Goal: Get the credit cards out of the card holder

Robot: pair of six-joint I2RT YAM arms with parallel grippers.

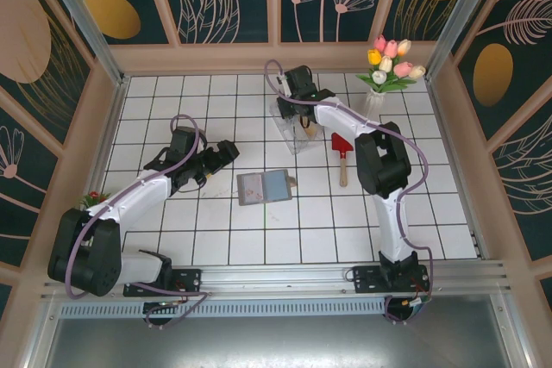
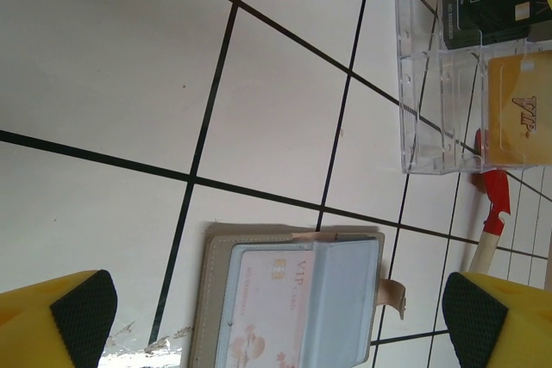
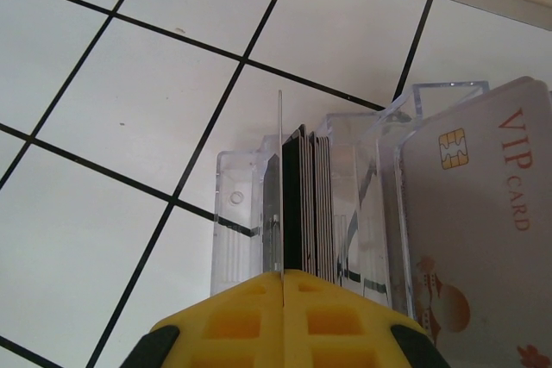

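My right gripper has the thin card. It will let go of it against the dark cards in the clear box (image 1: 283, 117) (image 3: 283, 234).
The card holder (image 1: 263, 186) lies open on the tiles at mid-table, a grey-brown wallet with greyer inner panels. In the left wrist view the card holder (image 2: 293, 295) has a pink VIP card (image 2: 263, 308) in its left pocket. My left gripper (image 1: 220, 154) hovers above and just left of it, open, with its black pads (image 2: 82, 309) wide apart. My right gripper (image 3: 283, 280) is shut on a thin card (image 3: 280, 187) seen edge-on. It holds that card over the left end of the clear plastic box (image 3: 237, 213).
The clear box (image 1: 293, 131) stands at the back centre holding several dark cards (image 3: 302, 204) and a pale VIP card (image 3: 483, 230). A red-headed tool (image 1: 340, 151) lies right of it. A vase of tulips (image 1: 390, 66) stands at the back right.
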